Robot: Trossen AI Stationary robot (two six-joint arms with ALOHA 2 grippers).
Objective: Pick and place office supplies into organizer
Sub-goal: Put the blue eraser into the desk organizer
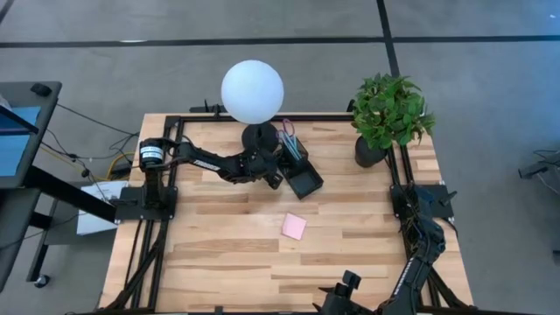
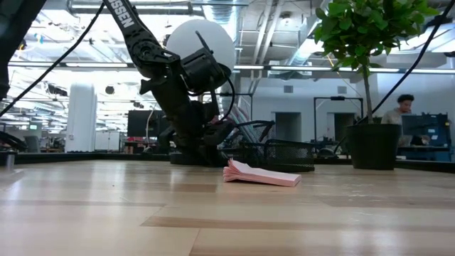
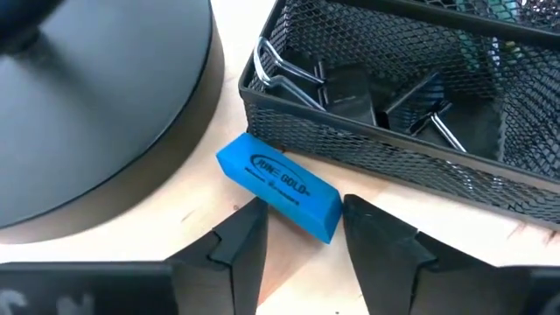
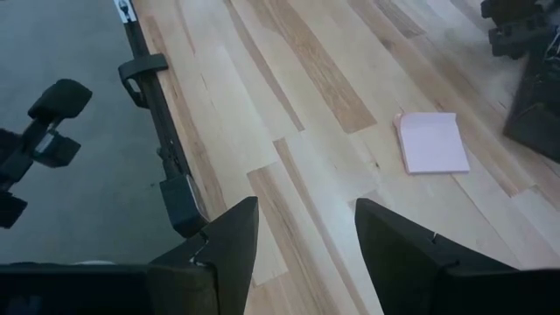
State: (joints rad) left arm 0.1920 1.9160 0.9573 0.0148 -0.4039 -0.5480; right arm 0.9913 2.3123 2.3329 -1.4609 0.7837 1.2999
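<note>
I should open my left gripper's fingers, as the blue block slants across them beside the organizer, then line them up with the block and grip its long sides (image 3: 271,199).
A small blue block (image 3: 280,185) lies flat on the table, between the black round lamp base (image 3: 96,105) and the black mesh organizer (image 3: 394,140). My left gripper (image 3: 302,232) is open and low over the block's near end, one finger on each side; it also shows in the high view (image 1: 276,175). Black clips (image 3: 350,87) lie in the organizer's low tray, and pens (image 1: 290,140) stand in its cup section. The pink sticky-note pad (image 1: 294,227) lies flat at mid-table. My right gripper (image 4: 302,232) is open and empty near the table's front edge. My left gripper's fingers (image 3: 241,236) come slanting down from the table's left and stand either side of the block's near end (image 3: 322,219). I cannot tell whether they touch it. The block lies on the table.
The lamp's white globe (image 1: 252,91) stands over its base just behind my left gripper. A potted plant (image 1: 389,114) stands at the far right corner. Open wood (image 1: 227,254) lies around the pink pad. A person (image 2: 402,107) shows in the room beyond.
</note>
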